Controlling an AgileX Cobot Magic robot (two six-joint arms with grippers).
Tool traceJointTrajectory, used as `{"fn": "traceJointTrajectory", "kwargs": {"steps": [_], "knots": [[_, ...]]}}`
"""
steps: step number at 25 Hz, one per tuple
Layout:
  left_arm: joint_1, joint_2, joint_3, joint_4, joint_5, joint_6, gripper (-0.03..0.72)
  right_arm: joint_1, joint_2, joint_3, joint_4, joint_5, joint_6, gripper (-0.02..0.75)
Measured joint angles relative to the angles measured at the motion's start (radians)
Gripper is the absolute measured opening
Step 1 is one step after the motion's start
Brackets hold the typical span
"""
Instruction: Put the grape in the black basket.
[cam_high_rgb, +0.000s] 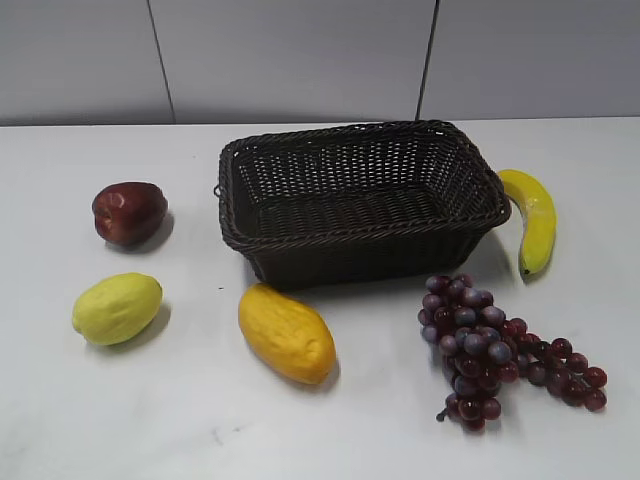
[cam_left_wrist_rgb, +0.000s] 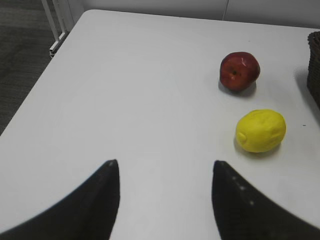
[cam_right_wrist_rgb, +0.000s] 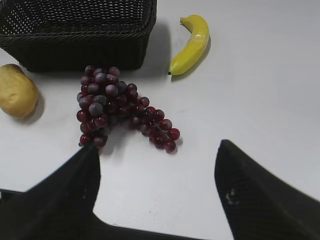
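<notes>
I need to close my right gripper on the thick middle (cam_high_rgb: 480, 344) (cam_right_wrist_rgb: 102, 99) of the grape bunch, between its stem and the grapes nearest the black basket.
The grape lies on the white table in front of the basket's right corner. It also shows in the right wrist view (cam_right_wrist_rgb: 117, 107). The black basket (cam_high_rgb: 365, 245) stands at the table's middle back and looks empty; its front wall shows in the right wrist view (cam_right_wrist_rgb: 80, 47). My right gripper (cam_right_wrist_rgb: 157, 147) is open and empty, its fingers still well away from the grape, high above the table. My left gripper (cam_left_wrist_rgb: 165, 162) is open and empty over bare table, apart from the fruit. Neither gripper shows in the exterior view.
A dark red apple (cam_high_rgb: 128, 212) and a yellow-green lemon-like fruit (cam_high_rgb: 117, 307) lie left of the basket. A yellow mango-like fruit (cam_high_rgb: 286, 333) lies in front of it. A banana (cam_high_rgb: 532, 218) lies at its right. The table's left edge (cam_left_wrist_rgb: 35, 90) shows.
</notes>
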Motion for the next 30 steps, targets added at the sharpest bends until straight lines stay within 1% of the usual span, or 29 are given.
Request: {"fn": "traceJointTrajectory", "kwargs": {"steps": [7,11,16,23,30], "knots": [[0.000,0.000,0.000,0.000,0.000,0.000,0.552,0.000,0.000,0.000,0.000,0.000,0.001,0.540],[0.000,0.000,0.000,0.000,0.000,0.000,0.552,0.000,0.052,-0.006,0.000,0.000,0.059,0.540],[0.000,0.000,0.000,0.000,0.000,0.000,0.552,0.000,0.268,-0.067,-0.002,-0.001,0.071,0.540],[0.000,0.000,0.000,0.000,0.000,0.000,0.552,0.000,0.661,-0.244,0.008,0.035,0.086,0.538],[0.000,0.000,0.000,0.000,0.000,0.000,0.552,0.000,0.976,-0.397,0.010,0.088,0.101,0.538]]}}
